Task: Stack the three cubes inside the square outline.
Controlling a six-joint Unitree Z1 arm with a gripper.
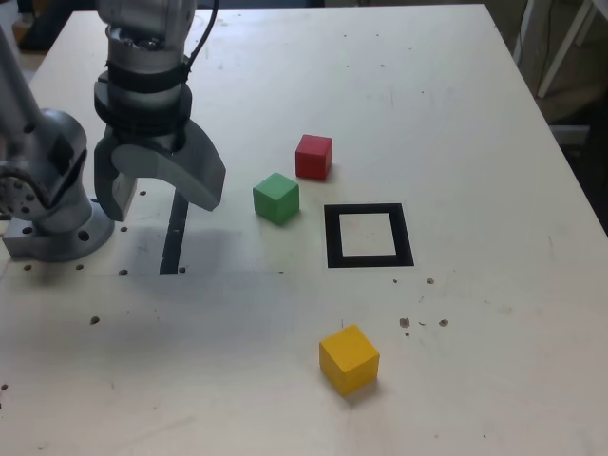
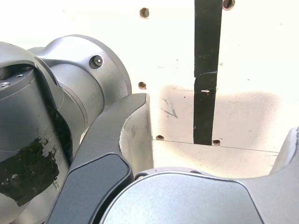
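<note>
Next, my gripper goes to the red cube behind the green cube and closes on the red cube's opposite sides [image 1: 313,158].
Three cubes lie apart on the pale table. The red cube [image 1: 313,156] sits furthest back, the green cube [image 1: 276,198] is just in front of it toward the exterior view's left, and the yellow cube [image 1: 349,358] rests near the front. The square outline [image 1: 368,236], a thick black frame with a pale centre, has nothing inside it. My gripper [image 1: 161,201] hangs open and empty at the exterior view's left, above a thin black strip [image 1: 174,233], well clear of the green cube. In the wrist view the gripper [image 2: 215,140] with its spread jaws, the strip [image 2: 205,70] and part of the grey arm show.
The arm's grey base [image 1: 47,204] stands at the exterior view's left edge. Small screw holes and dark specks dot the table [image 1: 475,114]. White furniture legs [image 1: 560,47] stand beyond the table's far right corner.
</note>
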